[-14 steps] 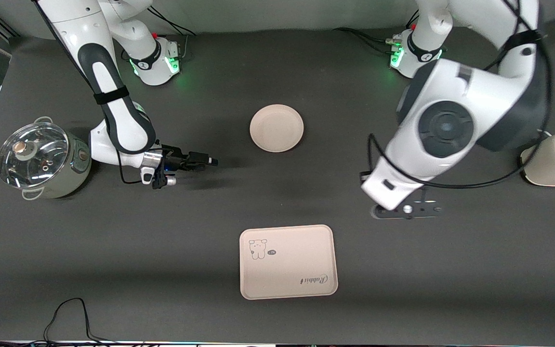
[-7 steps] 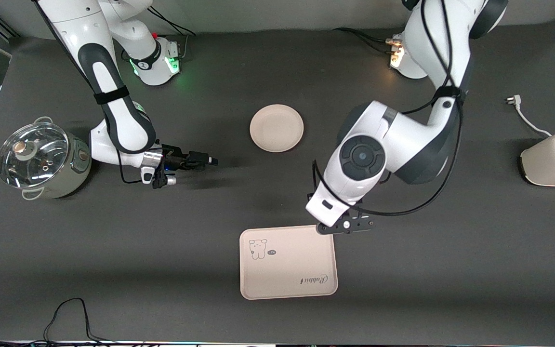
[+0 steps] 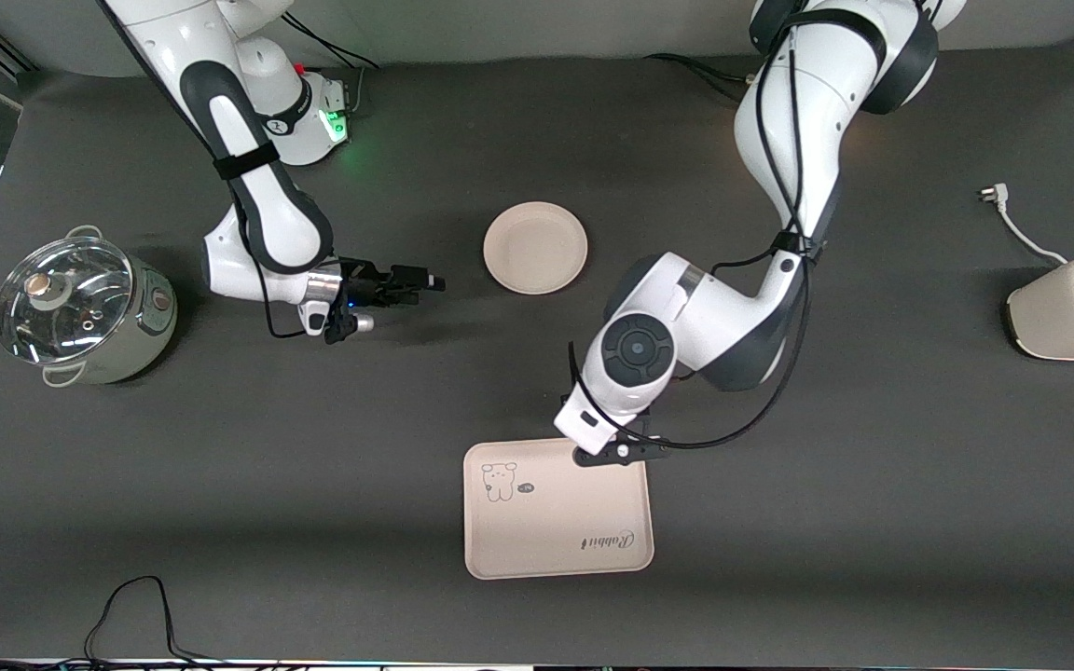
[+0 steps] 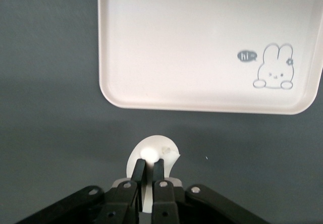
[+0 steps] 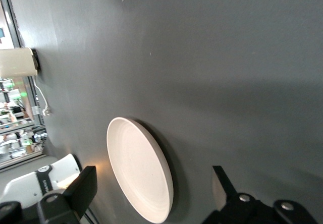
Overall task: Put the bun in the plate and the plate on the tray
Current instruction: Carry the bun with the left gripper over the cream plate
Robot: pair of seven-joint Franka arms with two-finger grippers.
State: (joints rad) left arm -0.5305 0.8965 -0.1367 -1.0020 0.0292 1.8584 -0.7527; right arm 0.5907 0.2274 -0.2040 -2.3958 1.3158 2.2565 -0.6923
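Note:
I should let go of the bun, which hangs over bare table just off the tray, with my left gripper near the middle of the round plate point(image 3: 544, 251) in the middle of the table.
My left gripper point(image 3: 621, 454) hangs over the tray's point(image 3: 556, 522) edge that lies farther from the front camera. In the left wrist view the gripper point(image 4: 150, 163) is shut on the small white bun point(image 4: 151, 152), which hangs over bare table just off the printed tray point(image 4: 202, 47). The bun is hidden in the front view. The round plate point(image 3: 535, 247) lies empty at mid-table. My right gripper point(image 3: 418, 279) is open, low beside the plate toward the right arm's end. The right wrist view shows the plate point(image 5: 139, 168) ahead of that gripper point(image 5: 152, 181), between its spread fingers.
A cream electric pot with a glass lid point(image 3: 80, 308) stands at the right arm's end. A cream toaster point(image 3: 1073, 308) with its cord and plug point(image 3: 994, 194) sits at the left arm's end. A black cable point(image 3: 127, 606) lies by the table's near edge.
My left arm has swung from its end of the table to the tray's edge, carrying the bun. My right gripper has moved a little closer to the plate.

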